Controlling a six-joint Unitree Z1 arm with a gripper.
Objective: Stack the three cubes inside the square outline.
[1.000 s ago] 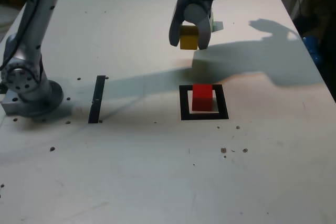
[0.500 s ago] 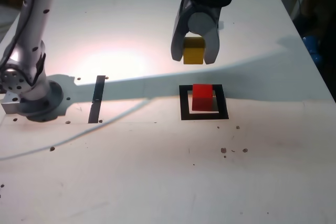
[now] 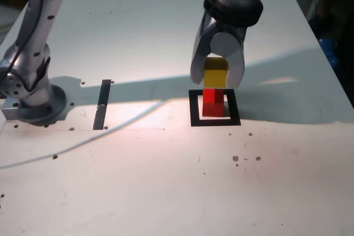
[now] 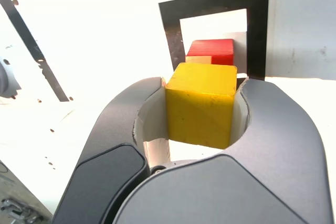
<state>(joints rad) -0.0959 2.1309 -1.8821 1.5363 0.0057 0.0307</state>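
Observation:
Next, the gripper releases the yellow cube on top of the red cube (image 3: 216,87) (image 4: 211,50) inside the black square outline. The yellow cube now hangs just above it.
My gripper (image 3: 217,79) is shut on the yellow cube (image 3: 215,75), which hangs just above the red cube (image 3: 212,102). The red cube stands inside the black square outline (image 3: 193,109) on the white table. In the wrist view the yellow cube (image 4: 201,103) is held between the two grey fingers (image 4: 273,124), with the red cube (image 4: 211,52) and the square outline (image 4: 257,30) beyond it. The green cube is hidden or out of view.
A thin black strip (image 3: 103,103) lies on the table at the exterior view's left, next to the arm's base (image 3: 33,100). A cable's thin shadow (image 3: 83,139) crosses the table. Small screw holes dot the surface.
The gripper has carried the yellow cube toward the front and slightly up, from behind the outline to just above the red cube. The lighting and shadows shifted.

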